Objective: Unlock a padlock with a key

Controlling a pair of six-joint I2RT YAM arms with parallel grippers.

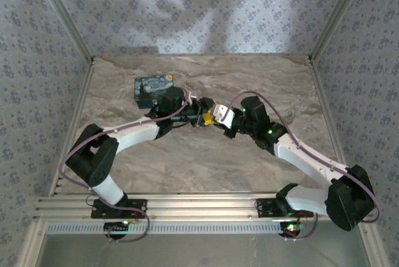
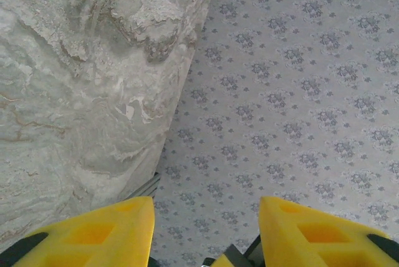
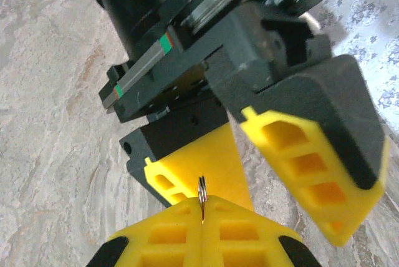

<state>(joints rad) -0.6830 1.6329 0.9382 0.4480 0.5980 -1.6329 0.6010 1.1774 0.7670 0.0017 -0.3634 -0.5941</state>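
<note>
The key is buried in the right gripper's closed fingers with just the key ring's edge showing, so the left gripper will close on that edge (image 3: pixel 202 189).
My right gripper (image 3: pixel 202 208) is shut, and the thin silvery edge of a key ring (image 3: pixel 201 190) sticks up from the seam between its yellow fingers. The key itself is hidden inside the grip. Straight ahead of it is my left gripper (image 2: pixel 206 204), open, its yellow fingers (image 3: pixel 299 161) spread wide with nothing between them. In the top view both grippers meet above the middle of the table, the left gripper (image 1: pixel 204 118) tip to tip with the right gripper (image 1: pixel 219 117). The padlock is hidden or out of view.
A blue rectangular tin (image 1: pixel 153 87) with a painted picture lies at the back left, just behind the left arm's wrist. The marble-patterned table (image 1: pixel 206 161) is walled by patterned panels (image 1: pixel 349 48) on three sides.
</note>
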